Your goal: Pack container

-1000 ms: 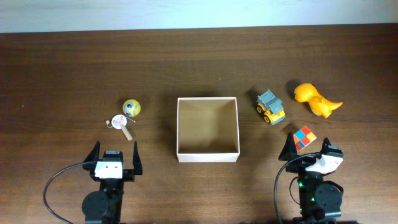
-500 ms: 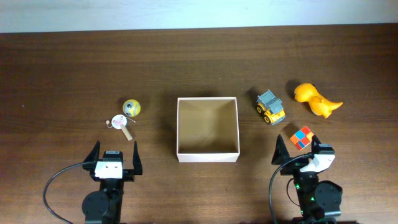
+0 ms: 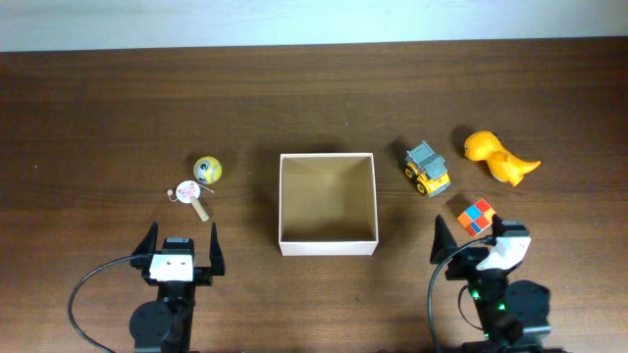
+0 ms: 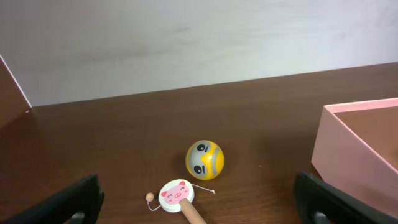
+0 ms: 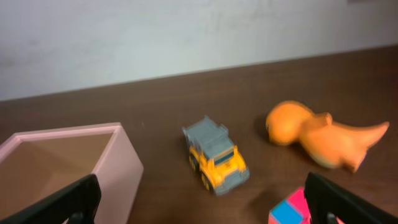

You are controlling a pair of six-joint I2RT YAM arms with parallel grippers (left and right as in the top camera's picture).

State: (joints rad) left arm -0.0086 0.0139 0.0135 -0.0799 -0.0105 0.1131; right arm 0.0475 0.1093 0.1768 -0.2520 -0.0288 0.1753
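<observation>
I should next move my right gripper past the multicoloured cube to the grey bed (image 3: 425,158) (image 5: 209,138) of the yellow-grey truck and close it there.
The container (image 3: 329,246), a square pink-walled box with a tan inside, sits mid-table and holds nothing; its walls also show in the left wrist view (image 4: 357,149) and the right wrist view (image 5: 118,168). My left gripper (image 3: 181,240) is open and empty, just short of a pig-faced rattle drum (image 3: 188,192) (image 4: 176,193) and a yellow ball (image 3: 207,170) (image 4: 204,159). My right gripper (image 3: 475,240) is open and empty. A multicoloured cube (image 3: 479,217) (image 5: 292,208) lies just ahead of it, by its right finger. A yellow-grey truck (image 3: 426,169) (image 5: 215,155) stands beyond.
An orange dinosaur toy (image 3: 498,157) (image 5: 317,132) lies at the far right, behind the cube. The dark wooden table ends at a pale wall along the back. Both grippers sit near the table's front edge, one on each side of the container.
My right gripper has shifted slightly left and turned a little, still open. The left arm and all the toys have not moved.
</observation>
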